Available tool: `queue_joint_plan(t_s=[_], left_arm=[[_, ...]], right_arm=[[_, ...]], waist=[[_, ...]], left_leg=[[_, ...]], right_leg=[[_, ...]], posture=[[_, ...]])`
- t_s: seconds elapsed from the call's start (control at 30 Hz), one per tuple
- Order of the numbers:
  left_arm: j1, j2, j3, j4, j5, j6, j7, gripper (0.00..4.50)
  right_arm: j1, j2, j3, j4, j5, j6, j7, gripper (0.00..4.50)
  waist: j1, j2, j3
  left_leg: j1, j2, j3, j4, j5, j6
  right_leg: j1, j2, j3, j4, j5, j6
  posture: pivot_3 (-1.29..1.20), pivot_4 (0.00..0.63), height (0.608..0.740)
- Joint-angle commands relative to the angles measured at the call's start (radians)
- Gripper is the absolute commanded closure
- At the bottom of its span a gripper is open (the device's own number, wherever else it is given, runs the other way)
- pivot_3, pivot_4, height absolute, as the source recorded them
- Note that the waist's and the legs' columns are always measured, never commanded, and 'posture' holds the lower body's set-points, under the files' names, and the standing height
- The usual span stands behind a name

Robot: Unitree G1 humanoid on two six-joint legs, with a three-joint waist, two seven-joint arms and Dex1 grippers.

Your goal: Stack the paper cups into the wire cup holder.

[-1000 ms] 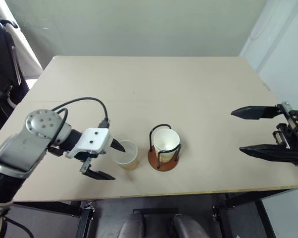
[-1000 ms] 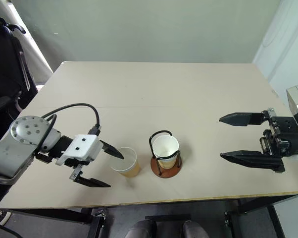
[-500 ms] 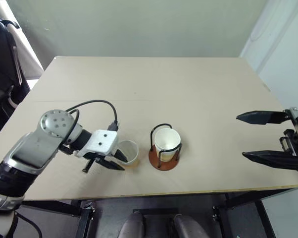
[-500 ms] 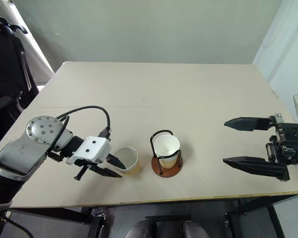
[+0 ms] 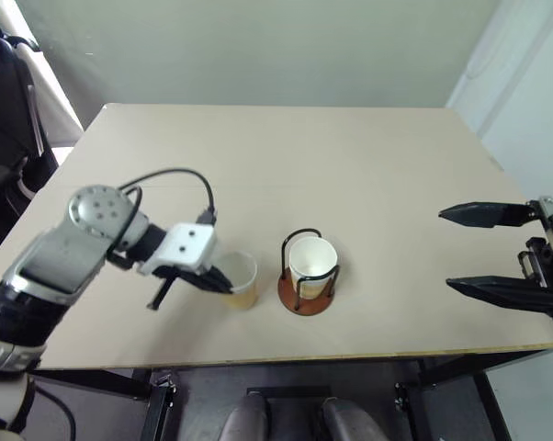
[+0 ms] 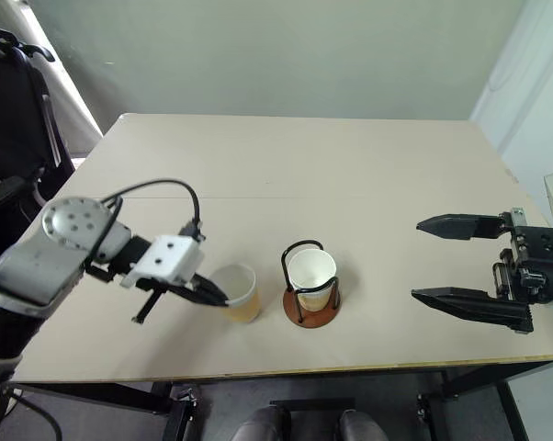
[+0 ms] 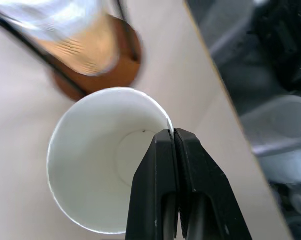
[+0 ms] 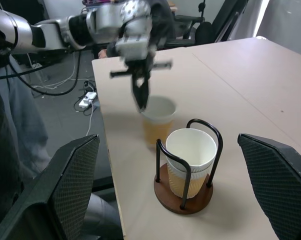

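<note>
Next, I release the paper cup in my left gripper, now upright beside the wire holder, inside the other paper cup (image 5: 314, 260) (image 7: 70, 22), between the black loops of the holder.
My left gripper (image 5: 226, 285) is shut on the near rim of a paper cup (image 5: 245, 276), one finger inside and one outside, as the left wrist view shows at the gripper (image 7: 171, 133). That cup (image 7: 95, 175) is upright and empty; whether its bottom touches the table I cannot tell. Just to its right stands the wire cup holder (image 5: 288, 299), with another paper cup (image 5: 311, 258) seated between its black loops. My right gripper (image 5: 445, 248) hangs open far to the right, above the table's right edge, with nothing between its fingers (image 8: 73, 185).
The beige table (image 5: 286, 165) stretches wide behind the cups. Its front edge (image 5: 304, 360) runs close below the holder. A black chair (image 5: 5, 101) stands off the table's left side, and more chairs (image 8: 190, 22) and cables show past it.
My left gripper, open around the cup a second ago, has shut on its rim and risen a little. The right gripper stays open and has hardly moved.
</note>
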Motion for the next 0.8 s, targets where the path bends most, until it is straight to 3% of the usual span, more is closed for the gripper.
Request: queue_joint_plan(t_s=[0.03,0.17,0.27,0.57,0.8], left_arm=[[-0.191,-0.043,0.069,0.086,-0.099,0.046,-0.036,4.44],[-0.353,-0.148,0.049,0.153,-0.194,0.055,-0.036,4.44],[-0.381,-0.204,-0.019,0.144,-0.238,0.024,-0.036,4.44],[-0.396,-0.232,-0.209,0.175,-0.193,-0.181,-0.036,4.44],[-0.39,-0.244,-0.283,0.201,-0.16,-0.265,-0.036,4.44]], right_arm=[[-0.018,-0.021,0.0,0.006,-0.011,-0.036,-0.004,0.0],[-0.035,-0.026,0.023,0.001,-0.019,-0.053,-0.019,0.0],[-0.036,-0.026,0.027,-0.014,-0.018,-0.057,-0.04,0.0],[0.041,-0.036,-0.09,-0.078,0.022,-0.01,-0.091,0.0],[0.093,-0.04,-0.163,-0.11,0.055,0.016,-0.118,0.0]], waist=[[0.001,0.0,0.0],[0.001,0.0,0.0],[0.002,0.0,0.0],[0.004,0.0,0.0],[0.004,0.0,0.0]], left_leg=[[0.0,0.0,0.0,0.001,0.0,0.0],[-0.001,-0.002,0.0,0.001,-0.002,0.003],[-0.001,-0.004,0.0,0.002,-0.003,0.004],[-0.007,-0.008,0.0,0.011,-0.007,0.011],[-0.009,-0.012,0.0,0.018,-0.012,0.018]], right_leg=[[0.0,0.0,0.0,0.0,0.0,0.0],[0.001,-0.001,0.001,-0.002,0.001,0.002],[0.001,-0.003,0.001,-0.002,-0.001,0.005],[0.001,-0.006,0.001,-0.001,-0.006,0.015],[0.002,-0.011,0.002,-0.001,-0.006,0.018]], posture=[[0.0,0.15,0.74],[0.0,0.15,0.74],[0.0,0.15,0.74],[0.0,0.15,0.74],[0.0,0.15,0.74]])
